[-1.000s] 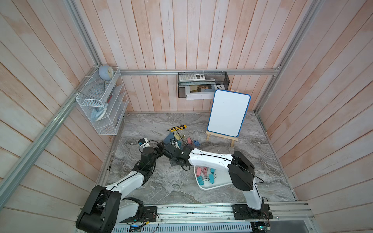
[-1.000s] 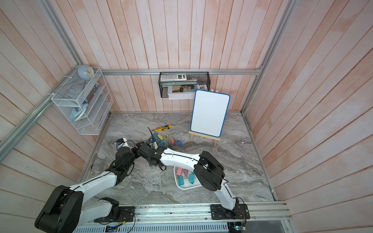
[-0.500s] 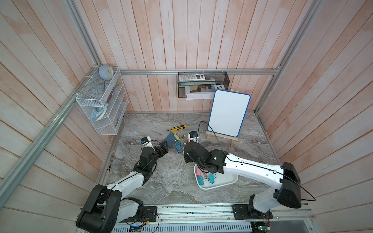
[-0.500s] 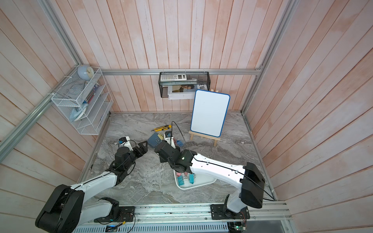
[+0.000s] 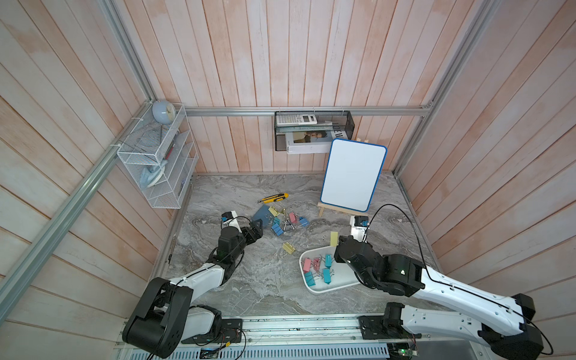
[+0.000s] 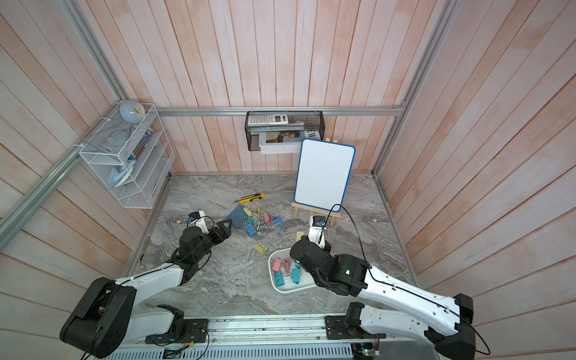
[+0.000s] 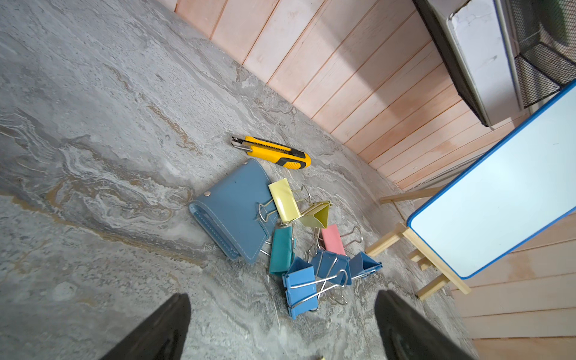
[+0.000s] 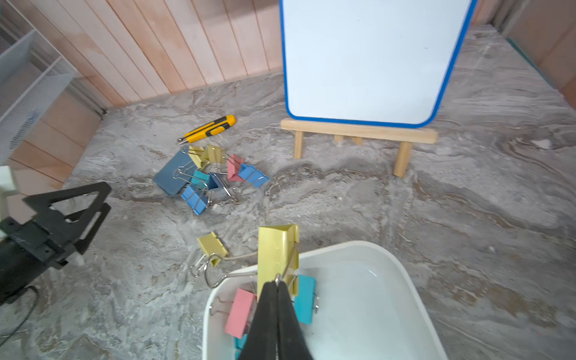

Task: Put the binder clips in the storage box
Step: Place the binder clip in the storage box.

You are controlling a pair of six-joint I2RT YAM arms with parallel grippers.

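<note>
The large yellow clip, now hanging over the box's far rim, will be let go by my right gripper in the storage box's bare part [image 5: 340,262] [image 8: 352,296] beside the far teal clip.
A pile of pastel binder clips [image 5: 285,221] [image 6: 260,221] lies mid-table, and a lone yellow clip [image 5: 289,247] lies nearer the storage box [image 5: 330,288] [image 6: 290,290], a shallow white tray holding several pink, teal and blue clips [image 5: 314,271]. My right gripper [image 8: 276,283] is shut on the wire handle of a large yellow clip [image 8: 277,249] [image 5: 334,238], which hangs over the box's far rim [image 8: 402,274]. Just short of the pile, my left gripper [image 5: 257,229] [image 7: 282,297] stands open and empty, with a blue clip [image 7: 300,290] right before its fingers.
A blue-grey pouch [image 5: 261,214] touches the pile, and a yellow-and-black utility knife [image 5: 273,198] lies behind it. A whiteboard on a wooden easel [image 5: 352,176] stands at the back right. A white wire rack [image 5: 159,162] and a black mesh basket [image 5: 313,131] hang on the walls.
My right arm has swung from the pile back to the right, carrying the yellow clip over the box's rim. The left gripper has stayed open near the pile.
</note>
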